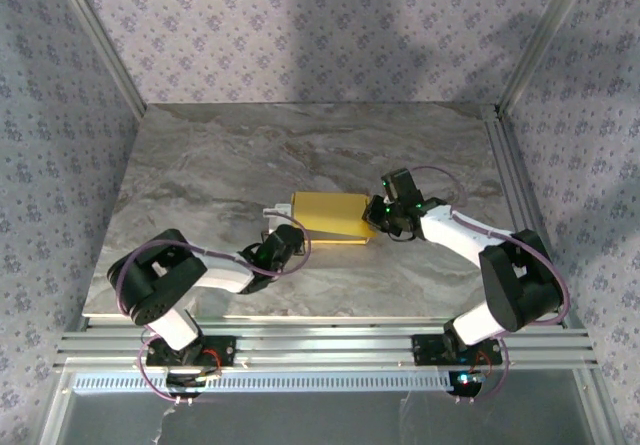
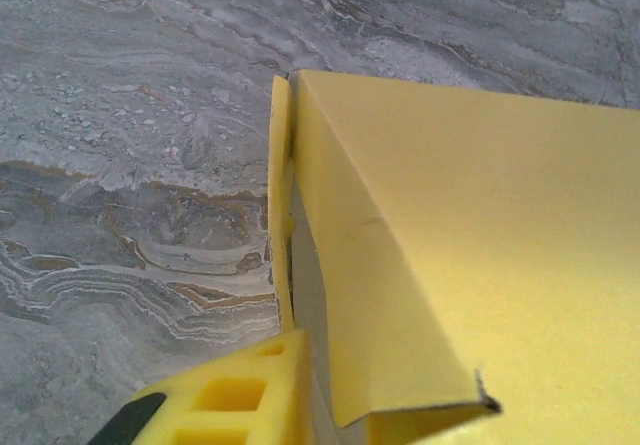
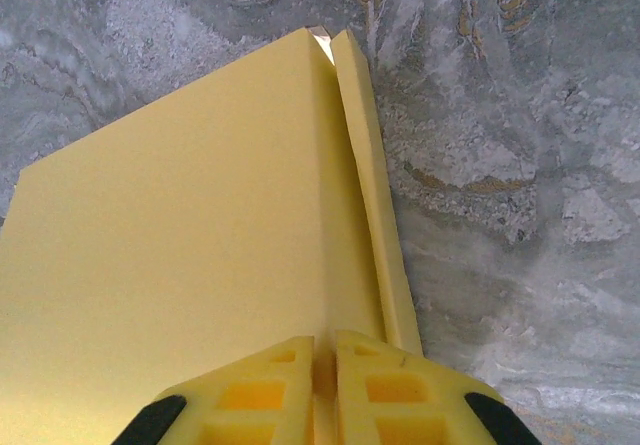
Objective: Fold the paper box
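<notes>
I will pull my left gripper's finger out from under the box's top panel at its near corner, where it sits now, and take the side edge (image 2: 400, 255) from above.
The paper box (image 1: 330, 215) lies mid-table as a flat yellow rectangle, with the white part of my left gripper at its left end. My left gripper (image 1: 291, 237) is at the box's near left corner. In the left wrist view one yellow finger (image 2: 235, 400) presses a thin upright side flap (image 2: 279, 195); the other finger is hidden under the box's top panel (image 2: 480, 235), and the pale inside shows in the gap. My right gripper (image 1: 384, 222) is at the box's right end. Its fingers (image 3: 270, 390) are shut on the side wall (image 3: 345, 215), beside a narrow outer flap (image 3: 385, 225).
The grey marbled tabletop (image 1: 220, 165) has free room all round the box. Aluminium frame rails (image 1: 320, 345) run along the near edge and another up the right side (image 1: 505, 175). Patterned walls enclose the back and sides.
</notes>
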Tool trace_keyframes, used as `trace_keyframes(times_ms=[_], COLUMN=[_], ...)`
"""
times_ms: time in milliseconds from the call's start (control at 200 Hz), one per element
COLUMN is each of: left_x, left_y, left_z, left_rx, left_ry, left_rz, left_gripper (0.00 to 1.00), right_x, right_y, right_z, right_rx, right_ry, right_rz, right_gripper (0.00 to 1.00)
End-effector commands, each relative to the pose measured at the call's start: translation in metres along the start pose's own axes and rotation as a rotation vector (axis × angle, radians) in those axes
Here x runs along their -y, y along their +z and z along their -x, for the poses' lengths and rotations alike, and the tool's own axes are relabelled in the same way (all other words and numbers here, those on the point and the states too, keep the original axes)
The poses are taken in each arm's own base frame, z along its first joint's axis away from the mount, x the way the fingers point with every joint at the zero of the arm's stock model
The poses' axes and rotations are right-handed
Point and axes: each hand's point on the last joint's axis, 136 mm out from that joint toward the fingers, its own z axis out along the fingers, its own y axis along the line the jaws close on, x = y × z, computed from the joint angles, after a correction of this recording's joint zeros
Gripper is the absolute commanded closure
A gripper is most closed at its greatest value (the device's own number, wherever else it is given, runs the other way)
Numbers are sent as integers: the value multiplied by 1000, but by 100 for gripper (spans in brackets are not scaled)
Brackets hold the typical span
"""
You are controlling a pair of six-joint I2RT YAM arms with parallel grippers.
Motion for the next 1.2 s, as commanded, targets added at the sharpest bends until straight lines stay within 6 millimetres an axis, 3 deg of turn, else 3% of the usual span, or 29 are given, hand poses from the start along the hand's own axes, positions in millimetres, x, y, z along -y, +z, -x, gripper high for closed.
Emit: trace_keyframes(times_ms=[0, 140, 315, 350, 575, 745, 930, 1049, 1194], left_x=[-10, -12, -20, -21, -9, -4, 1, 3, -27], left_y=[-2, -13, -31, -34, -44, -51, -74, -104, -140], left_z=[-43, -40, -46, -48, -48, -45, -48, -18, 52], left_rx=[-145, -161, -217, -231, -259, -282, -325, -303, -169], left_ry=[24, -13, -30, -31, -12, 18, -29, -122, -177], left_rz=[0, -5, 0, -6, -94, -128, -208, -240, -104], left_gripper=[73, 49, 45, 40, 39, 45, 48, 47, 47], right_x=[28, 31, 30, 29, 22, 19, 19, 18, 15], right_y=[10, 9, 8, 8, 8, 7, 7, 6, 3], right_z=[-20, -18, -17, -16, -16, -14, -13, -13, -10], right_rx=[-53, -41, -36, -36, -32, -26, -30, -27, -20], right_ry=[-8, -15, -19, -19, -34, -34, -44, -49, -52], right_rz=[-92, -105, -108, -106, -103, -106, -114, -111, -104], right_gripper=[89, 89, 89, 89, 89, 89, 89, 89, 89])
